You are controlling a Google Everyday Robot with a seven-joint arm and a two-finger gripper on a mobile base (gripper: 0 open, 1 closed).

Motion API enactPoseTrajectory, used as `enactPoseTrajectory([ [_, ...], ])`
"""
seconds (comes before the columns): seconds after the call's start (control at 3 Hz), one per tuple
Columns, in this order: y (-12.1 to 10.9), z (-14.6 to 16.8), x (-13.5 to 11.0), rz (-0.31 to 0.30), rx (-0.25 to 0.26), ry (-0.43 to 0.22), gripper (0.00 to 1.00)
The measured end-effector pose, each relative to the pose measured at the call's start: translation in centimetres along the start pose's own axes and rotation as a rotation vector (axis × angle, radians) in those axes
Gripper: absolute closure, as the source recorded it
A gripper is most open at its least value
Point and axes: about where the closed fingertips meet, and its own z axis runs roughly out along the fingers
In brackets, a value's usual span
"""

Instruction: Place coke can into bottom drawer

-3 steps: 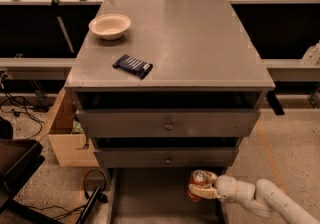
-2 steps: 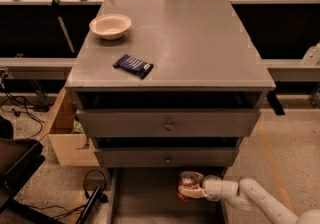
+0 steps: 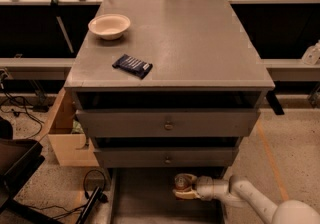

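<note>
My gripper needs to let go of the coke can on the bottom drawer's grey bottom (image 3: 154, 209), at a spot just off its middle toward the cardboard box.
The bottom drawer (image 3: 145, 200) is pulled out at the foot of the grey cabinet, its flat grey floor showing. My gripper (image 3: 182, 187) reaches in from the lower right on a white arm and sits over the right part of the drawer, just below the middle drawer's front. It is shut on the coke can (image 3: 181, 183), which stands upright between the cream fingers; I see its silver top and little of its red side. I cannot tell whether the can touches the drawer floor.
A cream bowl (image 3: 109, 25) and a dark blue snack packet (image 3: 132, 65) lie on the cabinet top. The two upper drawers (image 3: 167, 124) with knobs are slightly out. A cardboard box (image 3: 62, 138), a black chair (image 3: 15, 168) and cables (image 3: 92, 195) are at the left.
My gripper has moved left with the coke can, from the drawer's right edge to further over the drawer floor. Nothing else has moved.
</note>
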Motion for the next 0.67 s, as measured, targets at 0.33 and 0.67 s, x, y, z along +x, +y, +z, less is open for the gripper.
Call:
enactPoseTrajectory([
  [0.33, 0.2, 0.9, 0.6, -0.006, -0.011, 0.001, 1.00],
  [0.67, 1.2, 3.6, 3.2, -0.020, -0.093, 0.024, 1.00],
])
